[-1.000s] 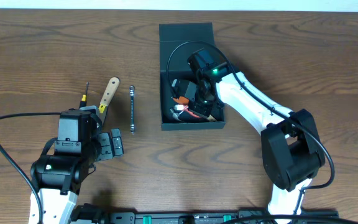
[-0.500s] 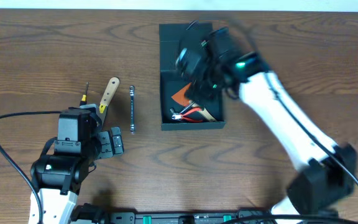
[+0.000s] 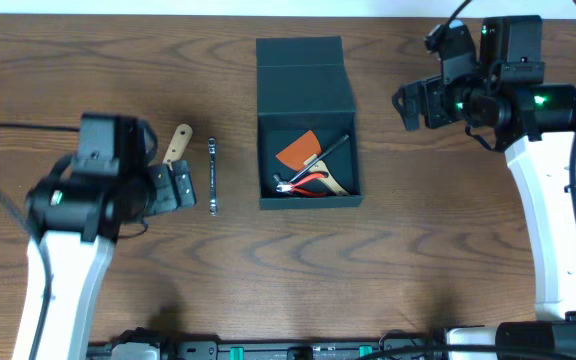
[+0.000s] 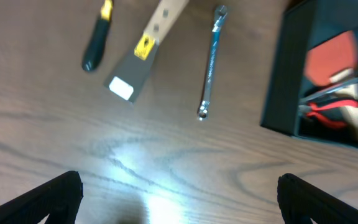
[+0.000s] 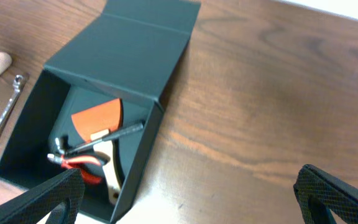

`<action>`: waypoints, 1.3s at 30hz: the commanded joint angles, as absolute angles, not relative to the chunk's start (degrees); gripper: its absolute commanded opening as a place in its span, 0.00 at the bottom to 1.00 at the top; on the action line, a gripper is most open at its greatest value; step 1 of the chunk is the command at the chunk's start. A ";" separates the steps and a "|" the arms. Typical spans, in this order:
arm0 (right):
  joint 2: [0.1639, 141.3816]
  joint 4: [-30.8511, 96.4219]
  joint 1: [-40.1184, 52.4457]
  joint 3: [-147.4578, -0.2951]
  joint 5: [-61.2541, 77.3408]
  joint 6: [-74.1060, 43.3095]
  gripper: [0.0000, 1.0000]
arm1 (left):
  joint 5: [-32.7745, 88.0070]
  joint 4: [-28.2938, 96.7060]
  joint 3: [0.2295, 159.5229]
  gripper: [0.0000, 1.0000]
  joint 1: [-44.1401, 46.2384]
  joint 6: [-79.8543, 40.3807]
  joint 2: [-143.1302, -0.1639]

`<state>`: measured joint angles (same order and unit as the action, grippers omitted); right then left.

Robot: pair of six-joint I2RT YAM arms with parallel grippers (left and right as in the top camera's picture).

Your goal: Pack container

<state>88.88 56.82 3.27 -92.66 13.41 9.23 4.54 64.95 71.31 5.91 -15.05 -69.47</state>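
The near half of the wrench's handle [image 3: 213,186] [image 4: 209,77] is between the putty knife and the dark container, and my left gripper needs to close on it next.
The dark container [image 3: 304,65] stands at the table's middle with its lid folded back. Inside lie an orange scraper [image 3: 298,151], red-handled pliers [image 3: 304,182] and a thin black tool [image 3: 332,149]. The right wrist view looks down into the container [image 5: 138,53]. My right gripper [image 3: 411,103] hangs open and empty to the container's right, above bare table. On the left, my open and empty left gripper [image 3: 180,187] hovers just below a wooden-handled putty knife [image 4: 143,50], with a wrench [image 4: 210,62] to its right and a black-and-yellow screwdriver [image 4: 97,37] beyond.
The wrench [image 3: 213,176] lies lengthwise between the putty knife [image 3: 176,146] and the container's left wall. Bare wood table surrounds the container in front and to the right. Cables trail from both arms.
My right gripper has opened, lifted out of the container and swung away to the right. The left arm has moved up towards the loose tools.
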 commanded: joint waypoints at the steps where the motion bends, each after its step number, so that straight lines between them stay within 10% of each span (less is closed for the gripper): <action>1: 90.24 58.02 2.17 -92.77 15.46 7.33 0.99 | 6.70 66.43 71.40 0.99 6.26 -18.15 -78.30; 39: 99.33 61.52 2.07 -92.71 14.79 7.38 0.99 | 6.61 44.64 71.33 0.99 11.92 -7.14 -113.89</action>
